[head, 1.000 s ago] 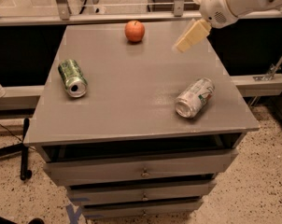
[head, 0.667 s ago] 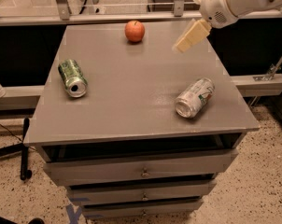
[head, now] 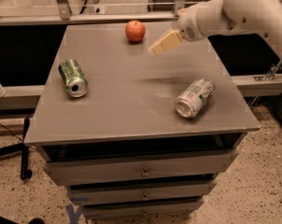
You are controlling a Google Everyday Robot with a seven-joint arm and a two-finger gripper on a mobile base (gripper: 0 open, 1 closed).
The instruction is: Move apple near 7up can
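Note:
Next, my gripper needs to go to the lower half of the red-orange apple (head: 136, 35) near the cabinet top's far edge and close there.
The red-orange apple (head: 135, 31) sits upright near the far edge of the grey cabinet top (head: 127, 101), a little left of centre. The silver-white 7up can (head: 194, 97) lies on its side at the right front, its silver top facing the camera. My gripper (head: 162, 43), with cream-coloured fingers, hangs above the cabinet top just to the right of the apple and slightly nearer the camera, not touching it. It holds nothing that I can see. The white arm (head: 234, 13) reaches in from the upper right.
A dark green can (head: 73, 77) lies on its side at the left of the cabinet top. The cabinet has drawers (head: 141, 171) below. A rail and glass panel (head: 108, 13) run behind the far edge. Speckled floor surrounds the cabinet.
My gripper and arm have moved left toward the apple. The apple and both cans have not moved.

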